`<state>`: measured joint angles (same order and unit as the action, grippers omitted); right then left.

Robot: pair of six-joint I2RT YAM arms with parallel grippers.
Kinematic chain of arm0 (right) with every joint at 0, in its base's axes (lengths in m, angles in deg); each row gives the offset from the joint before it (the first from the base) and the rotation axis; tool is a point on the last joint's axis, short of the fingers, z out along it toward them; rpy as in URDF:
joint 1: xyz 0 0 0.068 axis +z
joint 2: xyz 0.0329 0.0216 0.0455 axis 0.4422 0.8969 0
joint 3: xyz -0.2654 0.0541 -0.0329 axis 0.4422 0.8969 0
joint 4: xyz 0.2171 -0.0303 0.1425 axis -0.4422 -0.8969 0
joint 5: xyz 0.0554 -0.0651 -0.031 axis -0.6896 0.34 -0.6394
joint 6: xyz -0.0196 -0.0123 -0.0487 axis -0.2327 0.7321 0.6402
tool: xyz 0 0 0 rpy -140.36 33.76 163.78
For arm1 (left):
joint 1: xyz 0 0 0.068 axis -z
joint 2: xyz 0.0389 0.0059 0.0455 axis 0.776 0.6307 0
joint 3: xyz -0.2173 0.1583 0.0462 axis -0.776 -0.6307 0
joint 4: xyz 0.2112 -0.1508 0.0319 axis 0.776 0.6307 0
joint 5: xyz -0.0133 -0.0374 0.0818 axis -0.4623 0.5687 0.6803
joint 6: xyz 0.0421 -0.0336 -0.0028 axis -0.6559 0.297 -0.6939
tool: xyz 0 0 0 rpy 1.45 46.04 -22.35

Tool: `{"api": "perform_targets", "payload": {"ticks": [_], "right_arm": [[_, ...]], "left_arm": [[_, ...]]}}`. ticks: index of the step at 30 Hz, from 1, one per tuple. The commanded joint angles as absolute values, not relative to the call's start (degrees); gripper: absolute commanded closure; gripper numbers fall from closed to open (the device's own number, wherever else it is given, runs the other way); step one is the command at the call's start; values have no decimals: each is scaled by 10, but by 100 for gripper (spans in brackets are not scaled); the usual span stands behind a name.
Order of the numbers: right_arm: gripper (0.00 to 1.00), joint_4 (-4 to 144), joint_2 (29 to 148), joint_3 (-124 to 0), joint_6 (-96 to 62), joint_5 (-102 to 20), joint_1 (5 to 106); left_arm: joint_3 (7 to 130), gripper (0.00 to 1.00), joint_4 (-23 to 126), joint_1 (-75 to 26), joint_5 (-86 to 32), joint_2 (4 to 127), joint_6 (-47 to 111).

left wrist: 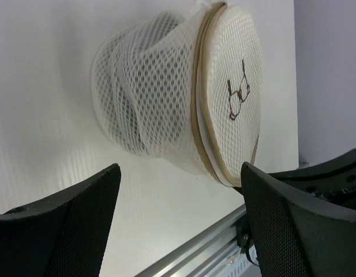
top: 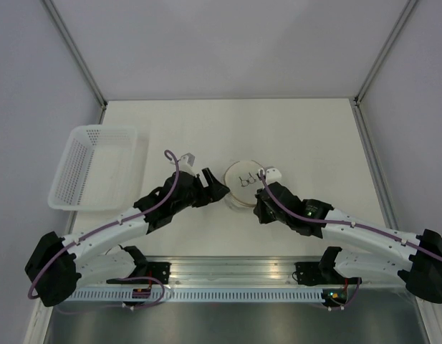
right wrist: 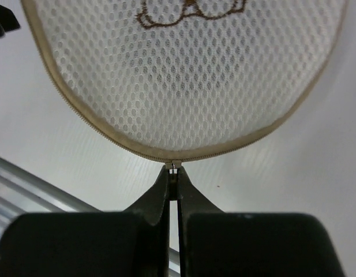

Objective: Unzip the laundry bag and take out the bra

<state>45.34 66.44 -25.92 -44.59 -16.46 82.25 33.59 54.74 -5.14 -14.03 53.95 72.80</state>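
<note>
The laundry bag is held only by my right gripper, by its zip pull, so next my left gripper pinches the tan rim (left wrist: 211, 151) to steady the bag before unzipping.
The laundry bag (top: 243, 184) is a round white mesh pouch with a tan zip rim and a dark stitched mark, at the table's middle. In the left wrist view the bag (left wrist: 166, 92) looks tilted, and only grey shading and folds show in its mesh; the bra itself cannot be made out. My left gripper (top: 219, 189) is open, its fingers (left wrist: 79, 231) wide apart just left of the bag, not touching it. My right gripper (right wrist: 174, 170) is shut on the small metal zip pull (right wrist: 174, 166) at the bag's tan rim (right wrist: 108, 140).
A white perforated plastic basket (top: 95, 166) stands at the left of the table. The aluminium rail (top: 228, 269) runs along the near edge. Grey walls enclose the table on three sides.
</note>
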Motion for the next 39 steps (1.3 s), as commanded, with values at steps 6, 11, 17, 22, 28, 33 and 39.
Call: {"api": "perform_targets", "payload": {"ticks": [6,11,17,22,28,33,39], "right_arm": [[100,632,689,-227,-404,-370,823],[100,673,698,-223,-400,-408,822],[100,662,693,-221,-396,-403,823],[100,595,689,-232,-393,-372,823],[100,472,683,-242,-399,-280,822],[100,352,736,-286,-465,-106,822],[100,342,815,-311,-511,-1,806]], "left_arm": [[268,12,481,-22,-171,484,833],[269,16,418,-17,-221,549,838],[268,80,372,-12,-227,592,842],[259,98,391,-12,-193,568,840],[250,98,448,-12,-128,500,830],[251,98,464,-13,-132,485,813],[281,98,471,-13,-227,537,768]]}}
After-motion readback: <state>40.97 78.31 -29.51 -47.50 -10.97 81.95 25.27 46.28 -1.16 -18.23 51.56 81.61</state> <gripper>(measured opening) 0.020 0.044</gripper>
